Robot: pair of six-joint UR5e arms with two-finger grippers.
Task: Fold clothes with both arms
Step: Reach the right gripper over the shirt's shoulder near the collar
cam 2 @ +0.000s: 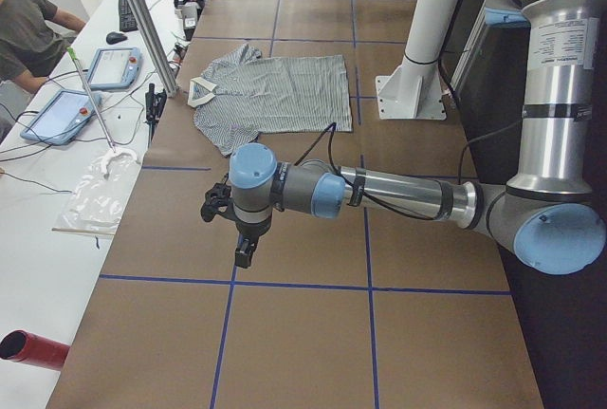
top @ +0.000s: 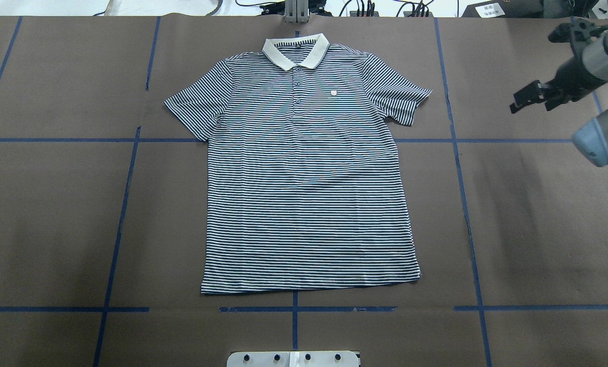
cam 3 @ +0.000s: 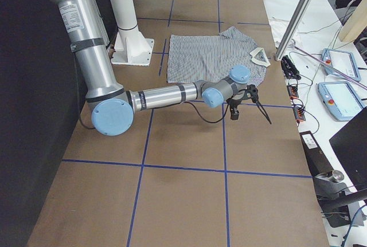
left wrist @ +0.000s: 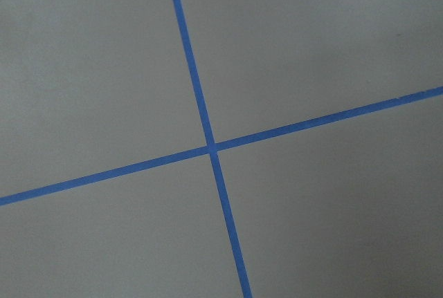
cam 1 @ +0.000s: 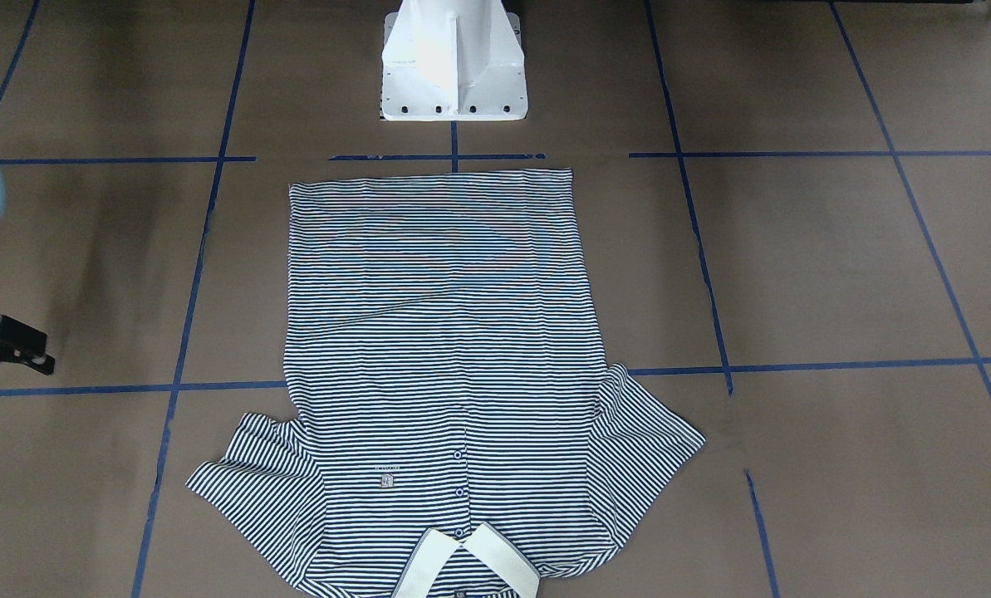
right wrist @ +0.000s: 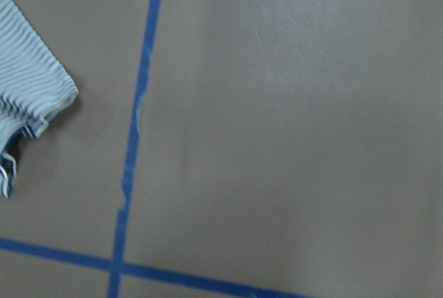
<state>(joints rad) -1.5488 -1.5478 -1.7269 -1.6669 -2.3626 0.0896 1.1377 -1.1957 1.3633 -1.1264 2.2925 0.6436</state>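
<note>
Next, my right gripper moves to the sleeve's collar-side outer corner (cam 1: 198, 482) (right wrist: 68, 93), next to the long blue tape line, and closes there on the striped polo shirt.
The striped polo shirt (top: 304, 168) lies flat and face up on the brown table, with its white collar (top: 294, 51) at the far edge; it also shows in the front view (cam 1: 445, 332). My right gripper (top: 533, 97) hovers to the right of the shirt's sleeve, clear of it, and its fingers look spread and empty in the front view (cam 1: 5, 349). The right wrist view shows only a sleeve edge (right wrist: 31, 97). My left gripper (cam 2: 229, 229) shows only in the exterior left view, over bare table well away from the shirt; I cannot tell if it is open.
The white pedestal base (cam 1: 453, 75) stands at the robot's edge of the table. Blue tape lines (left wrist: 208, 147) grid the surface. A side bench with tablets (cam 2: 109, 67), a seated person (cam 2: 28, 25) and a metal post (cam 2: 142, 20) lie beyond the collar side.
</note>
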